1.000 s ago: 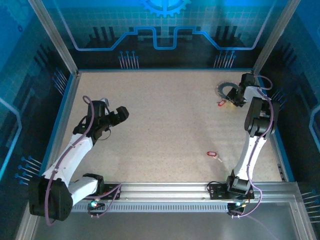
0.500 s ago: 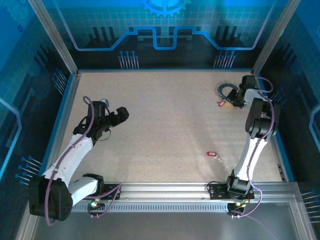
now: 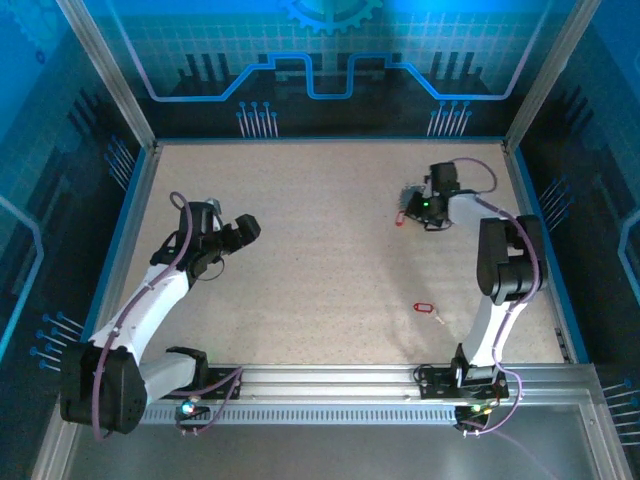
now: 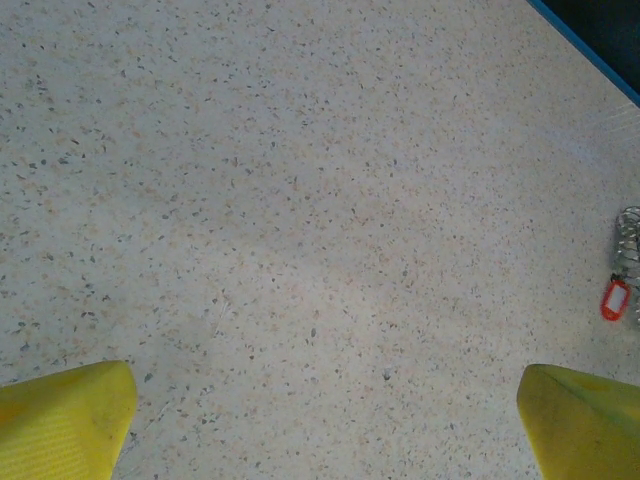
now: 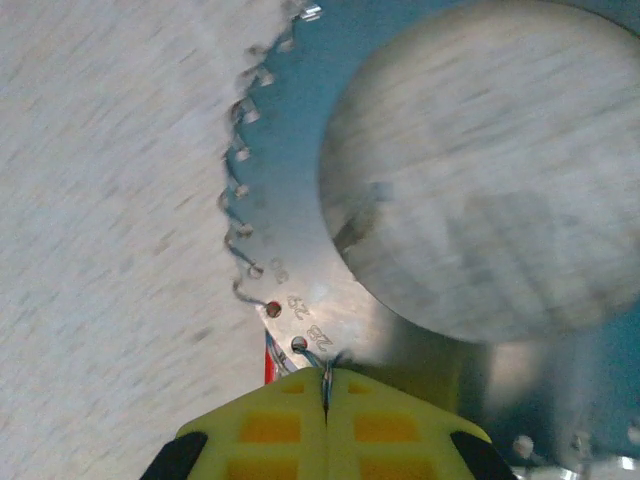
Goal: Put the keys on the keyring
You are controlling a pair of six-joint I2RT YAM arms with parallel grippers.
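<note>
My right gripper is holding the keyring's rim beside its red key tag, so I need to put the keyring down in the middle of the table and take a small metal ring (image 5: 522, 447) farther along.
My right gripper (image 3: 417, 205) is shut on the rim of the keyring (image 5: 345, 300), a flat silvery ring with small wire rings all round its edge. The right wrist view has the fingers (image 5: 270, 425) pressed together on it. A red-headed key (image 3: 401, 219) hangs just beside the grip, and a sliver of the key (image 5: 268, 366) peeks out left of the fingers. A second red key (image 3: 424, 308) lies on the table nearer the arm bases. My left gripper (image 3: 240, 232) hovers open at the left, with nothing between its fingers. Its wrist view catches the far key (image 4: 615, 298) and a bit of the keyring (image 4: 628, 235).
The speckled table (image 3: 320, 260) is walled by a blue rim (image 3: 130, 230) and metal corner posts (image 3: 520, 120). My right arm's forearm (image 3: 505, 260) stands over the right side, near the second key.
My right gripper shut on the keyring and swung left and inward from the far right corner, taking the ring and its red key along. The left arm barely moved.
</note>
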